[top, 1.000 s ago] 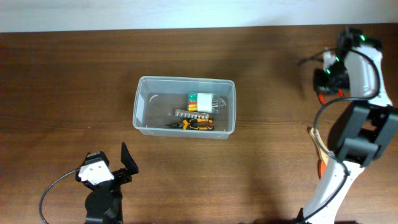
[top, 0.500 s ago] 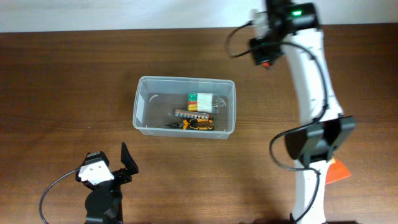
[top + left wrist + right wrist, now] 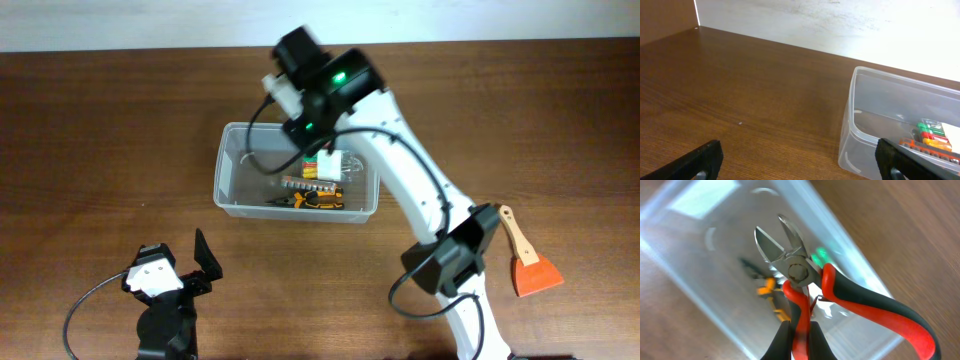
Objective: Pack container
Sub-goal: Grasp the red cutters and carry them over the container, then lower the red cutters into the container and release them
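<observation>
My right gripper is going to let go of the red-and-black cutters on the container's bare bottom beside the bit set (image 3: 269,164) (image 3: 783,239).
The clear plastic container (image 3: 228,170) sits mid-table and holds a bit set with coloured tips (image 3: 322,161) and orange-black pliers (image 3: 318,200); it also shows in the left wrist view (image 3: 860,125). My right gripper (image 3: 799,340) is shut on one handle of red-and-black cutters (image 3: 795,270) and holds them above the container (image 3: 700,225). In the overhead view the right gripper (image 3: 300,110) hovers over the container's back rim. My left gripper (image 3: 205,262) is open and empty near the front left, its fingers framing bare table (image 3: 795,165).
An orange scraper with a wooden handle (image 3: 526,262) lies on the table at the right. The right arm's base (image 3: 450,262) stands front right. A pale wall (image 3: 815,20) borders the far table edge.
My right arm has swung from the far right across the back of the table to above the container, carrying the cutters. The left arm has not moved.
</observation>
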